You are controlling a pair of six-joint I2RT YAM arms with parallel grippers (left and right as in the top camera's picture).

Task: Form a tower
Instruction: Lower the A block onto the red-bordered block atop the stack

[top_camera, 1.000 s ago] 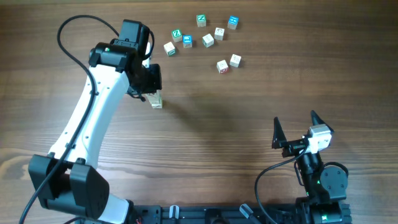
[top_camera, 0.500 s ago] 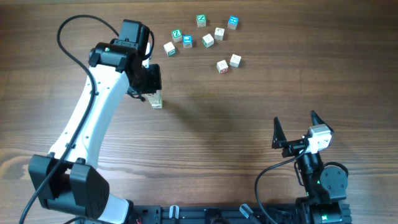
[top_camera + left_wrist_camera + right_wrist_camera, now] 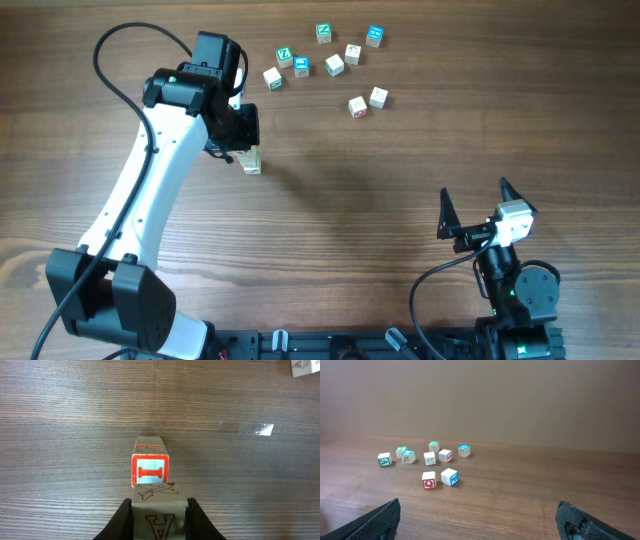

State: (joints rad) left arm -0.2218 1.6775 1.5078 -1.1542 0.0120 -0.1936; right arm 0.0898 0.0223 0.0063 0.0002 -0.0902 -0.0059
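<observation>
The robot's left gripper should release the top cube squarely on the red-framed side of the tower [image 3: 245, 150] [image 3: 150, 469].
The tower [image 3: 251, 161] stands left of the table's middle as a narrow column of pale wooden cubes. Seen from above in the left wrist view, its top cube bears a red-framed letter I; a cream cube [image 3: 160, 521] with a brown letter A and an airplane drawing is held above it. My left gripper [image 3: 244, 150] [image 3: 159, 506] is shut on that cream cube, one finger on each side. My right gripper [image 3: 474, 192] [image 3: 480, 522] hovers open near the front right, with nothing between its fingers.
Several loose cubes lie at the back, among them a green-faced one [image 3: 284, 55], a blue-faced one [image 3: 374, 36] and a red Q cube [image 3: 428, 480]. One pale cube [image 3: 305, 367] shows at the left wrist view's top right corner.
</observation>
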